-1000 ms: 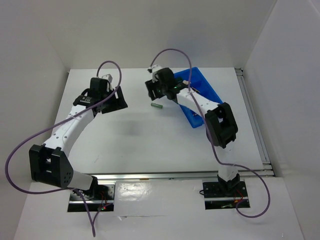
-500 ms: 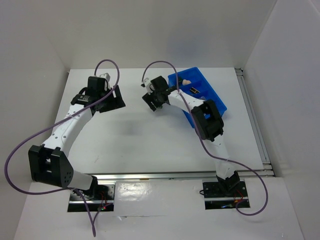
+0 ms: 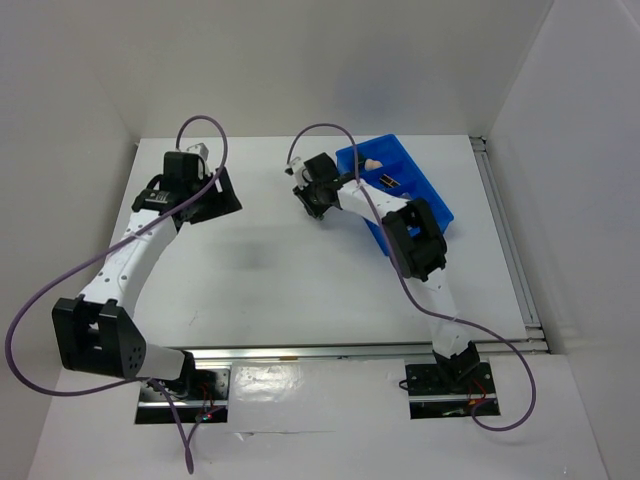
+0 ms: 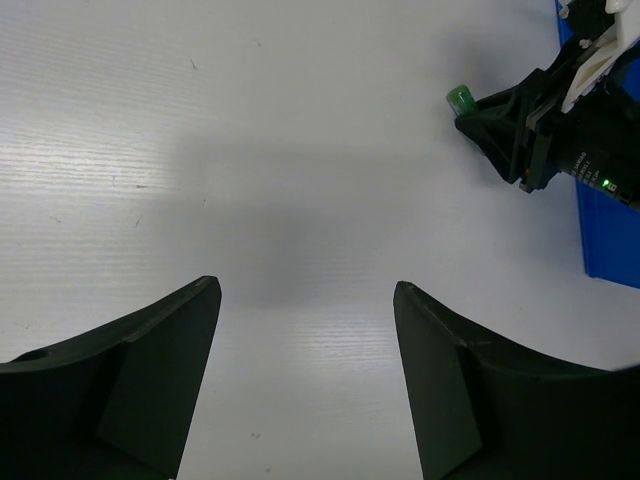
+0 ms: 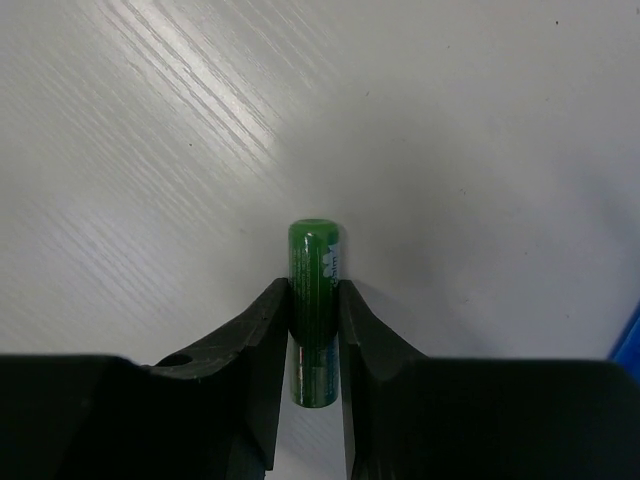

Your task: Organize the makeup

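Note:
I should use my right gripper to set the green tube down in the blue bin, beside the small black piece in the blue bin (image 3: 370, 183). The tube is now low over the white table.
A green tube (image 5: 313, 250) lies lengthwise between the fingers of my right gripper (image 5: 313, 290), which is shut on its middle. The tube's far end sticks out past the fingertips, low over the white table. In the top view the right gripper (image 3: 316, 198) covers the tube, just left of the blue bin. The left wrist view shows the tube's green cap (image 4: 459, 98) poking from the right gripper (image 4: 480, 120). My left gripper (image 4: 305, 290) is open over bare table, its place (image 3: 218, 195) well left of the tube. More makeup lies in the bin: a beige sponge (image 3: 372, 163) and a small black piece (image 3: 388, 181).
The blue bin (image 3: 432, 205) stands at the back right of the table, tilted diagonally, and its edge shows in the wrist views (image 4: 605, 240) (image 5: 632, 345). White walls close in the table at the back and sides. A metal rail runs along the right edge (image 3: 510, 240).
My right arm came almost straight down on the green tube and shut its jaws on it. The left arm drew a little left and back.

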You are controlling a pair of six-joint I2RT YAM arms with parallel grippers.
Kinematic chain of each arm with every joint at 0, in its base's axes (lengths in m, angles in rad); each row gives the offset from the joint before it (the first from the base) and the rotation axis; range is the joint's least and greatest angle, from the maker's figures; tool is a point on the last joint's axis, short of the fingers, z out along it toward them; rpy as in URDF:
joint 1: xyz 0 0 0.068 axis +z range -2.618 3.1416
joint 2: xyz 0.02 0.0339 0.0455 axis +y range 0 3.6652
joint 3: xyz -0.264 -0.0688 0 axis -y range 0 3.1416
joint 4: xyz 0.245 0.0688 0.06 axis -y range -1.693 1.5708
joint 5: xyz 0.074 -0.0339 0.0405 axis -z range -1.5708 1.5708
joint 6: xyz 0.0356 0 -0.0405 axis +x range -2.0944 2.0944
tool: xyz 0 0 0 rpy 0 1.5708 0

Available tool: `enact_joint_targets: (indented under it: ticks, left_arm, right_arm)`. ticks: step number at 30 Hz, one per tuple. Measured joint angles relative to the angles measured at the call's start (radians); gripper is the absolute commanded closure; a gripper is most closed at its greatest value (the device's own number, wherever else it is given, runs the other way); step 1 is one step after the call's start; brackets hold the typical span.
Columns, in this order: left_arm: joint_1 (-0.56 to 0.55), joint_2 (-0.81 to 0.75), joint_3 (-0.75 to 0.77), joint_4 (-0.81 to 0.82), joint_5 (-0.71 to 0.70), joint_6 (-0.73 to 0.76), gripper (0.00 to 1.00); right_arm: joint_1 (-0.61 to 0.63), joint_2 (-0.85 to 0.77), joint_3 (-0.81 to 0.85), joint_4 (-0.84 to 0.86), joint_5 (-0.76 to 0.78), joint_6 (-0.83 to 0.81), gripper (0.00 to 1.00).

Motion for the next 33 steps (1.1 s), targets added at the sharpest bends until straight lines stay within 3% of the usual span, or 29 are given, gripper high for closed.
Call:
enact_joint_targets:
  ticks: [5,10,17,26,33]
  left_arm:
    - [0.000,-0.003,0.000,0.000,0.001,0.000,0.17]
    - [0.000,-0.012,0.000,0.000,0.001,0.000,0.17]
    - [0.007,-0.028,0.000,0.000,0.009,0.000,0.17]
    - [0.007,-0.030,-0.016,0.002,0.023,0.000,0.17]
    - [0.007,-0.031,-0.031,0.005,0.031,0.000,0.17]
  right_arm:
    - [-0.007,-0.040,-0.047,0.003,-0.032,0.047,0.89]
    - [-0.040,-0.188,-0.144,0.035,-0.079,0.144,0.89]
    - [-0.211,-0.410,-0.168,0.145,-0.027,0.325,0.89]
    - [-0.349,-0.418,-0.229,0.138,0.054,0.492,0.91]
    - [-0.428,-0.418,-0.285,0.150,-0.004,0.669,0.91]
